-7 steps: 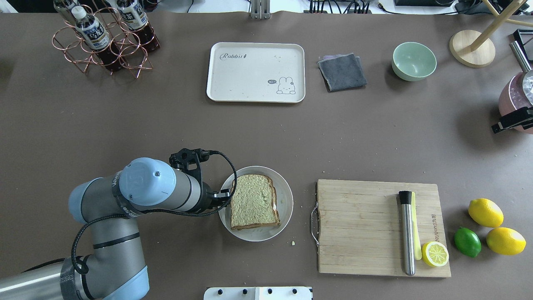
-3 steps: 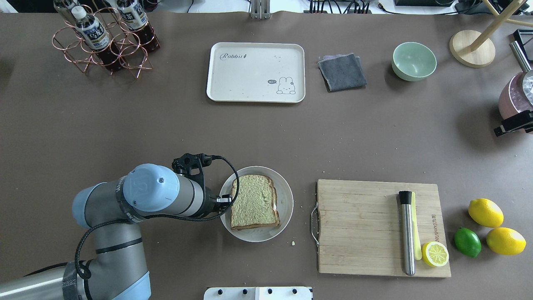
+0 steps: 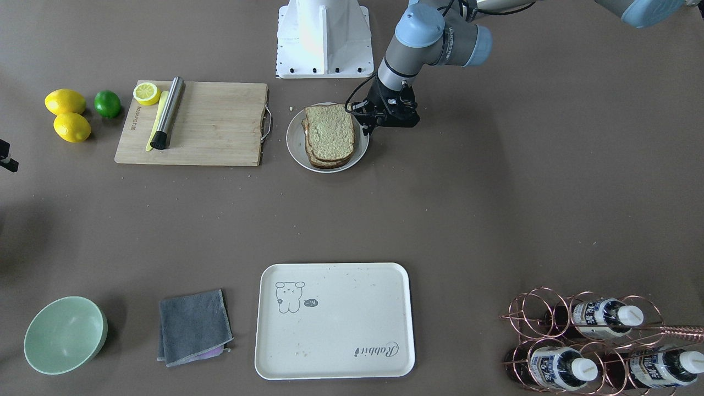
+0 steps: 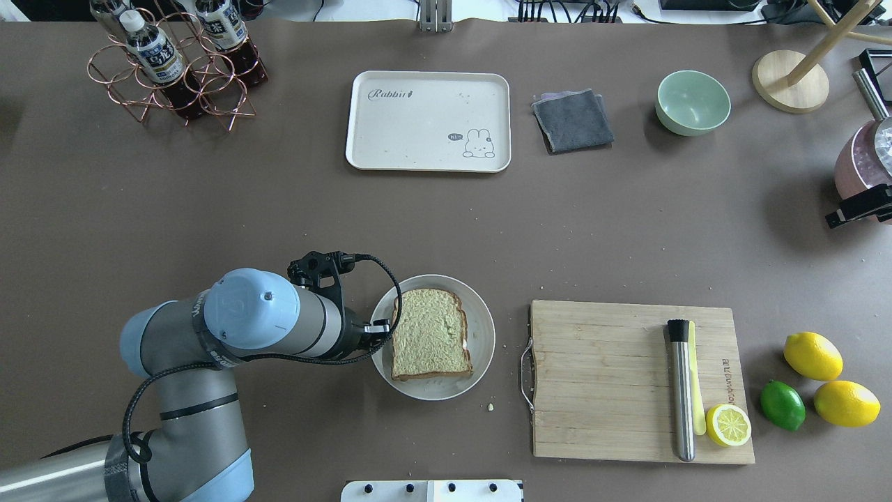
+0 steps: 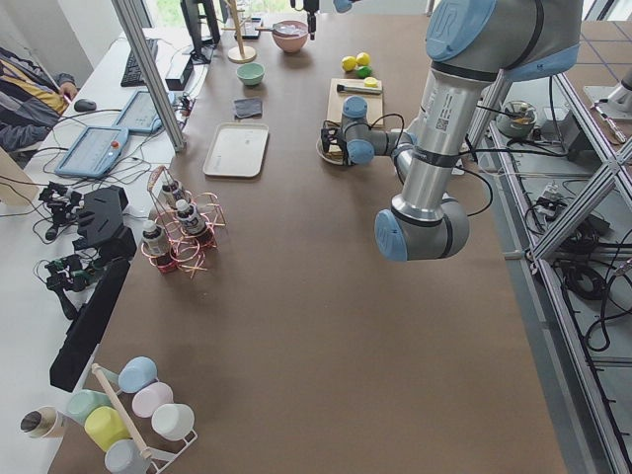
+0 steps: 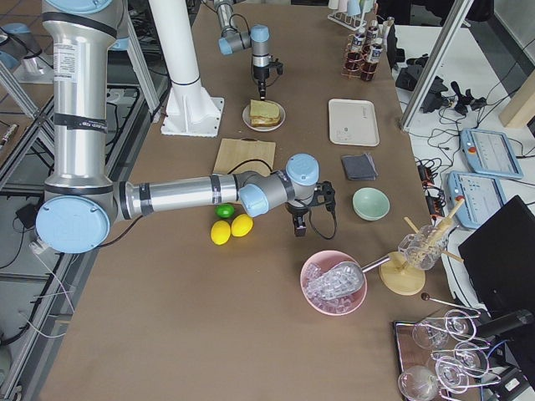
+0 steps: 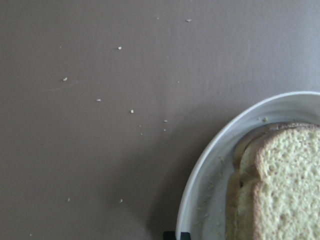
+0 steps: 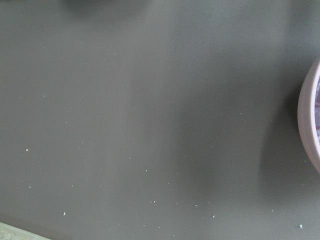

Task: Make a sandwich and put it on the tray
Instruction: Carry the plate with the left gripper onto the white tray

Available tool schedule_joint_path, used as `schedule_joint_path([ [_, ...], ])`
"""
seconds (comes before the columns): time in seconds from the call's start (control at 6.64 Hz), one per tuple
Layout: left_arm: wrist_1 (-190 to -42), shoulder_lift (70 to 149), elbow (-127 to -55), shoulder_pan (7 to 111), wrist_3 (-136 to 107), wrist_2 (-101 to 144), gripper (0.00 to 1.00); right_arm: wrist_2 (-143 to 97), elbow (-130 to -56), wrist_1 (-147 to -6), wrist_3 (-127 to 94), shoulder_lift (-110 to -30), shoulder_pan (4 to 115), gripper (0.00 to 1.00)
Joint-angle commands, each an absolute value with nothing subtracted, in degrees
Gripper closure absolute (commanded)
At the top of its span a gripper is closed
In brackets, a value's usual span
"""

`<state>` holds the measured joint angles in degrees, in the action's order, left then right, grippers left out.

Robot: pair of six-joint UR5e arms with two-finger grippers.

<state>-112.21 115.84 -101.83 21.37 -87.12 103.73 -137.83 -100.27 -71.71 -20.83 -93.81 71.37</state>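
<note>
My left gripper should put the white plate with the sandwich down on the cream tray (image 3: pixel 340 325), between its rabbit drawing and lettering, and let go.
The sandwich (image 4: pixel 428 335), two bread slices with only a sliver of white egg showing at its edge, lies on a round white plate (image 4: pixel 483 335). It also shows in the front view (image 3: pixel 329 135) and in the left wrist view (image 7: pixel 285 190). My left gripper (image 3: pixel 365 126) is at the plate's rim on the robot's left side and appears shut on that rim (image 7: pixel 210 175). The cream tray (image 4: pixel 418 125) lies bare at the far middle of the table. My right gripper (image 4: pixel 858 206) hovers far right beside a pink bowl; its jaws are unclear.
A wooden cutting board (image 4: pixel 599 376) with a steel tube and a lemon half lies right of the plate. Lemons and a lime (image 4: pixel 782 404) sit beyond it. A grey cloth (image 4: pixel 573 120), a green bowl (image 4: pixel 692 102) and a bottle rack (image 4: pixel 174 70) stand at the far side.
The plate with the sandwich has shifted slightly right and away and looks a little larger. My left arm has moved with it. The right gripper has barely moved.
</note>
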Motion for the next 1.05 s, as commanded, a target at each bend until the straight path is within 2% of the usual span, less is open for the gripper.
schedule_joint_path([
  [0.0,-112.15,117.5,-101.52,27.56,-86.93,104.24,1.0,-138.86,-100.72,-71.72,-20.83,-93.78,71.37,0.01],
  [0.15,-111.97,120.38,-98.12,32.21,-84.75,105.46,1.0,-138.87,-100.81,-71.72,-20.83,-93.78,71.37,0.01],
  [0.3,-112.49,125.2,-90.52,37.22,-84.64,108.69,1.0,-138.87,-100.9,-71.63,-20.83,-93.87,71.37,0.01],
  [0.75,-127.59,141.79,-57.86,43.93,-90.25,110.3,1.0,-138.78,-102.56,-71.63,-21.09,-93.87,71.37,0.01],
  [0.9,-131.53,145.6,-49.83,44.12,-92.26,110.22,1.0,-138.78,-103.18,-71.63,-21.53,-93.87,71.45,0.01],
])
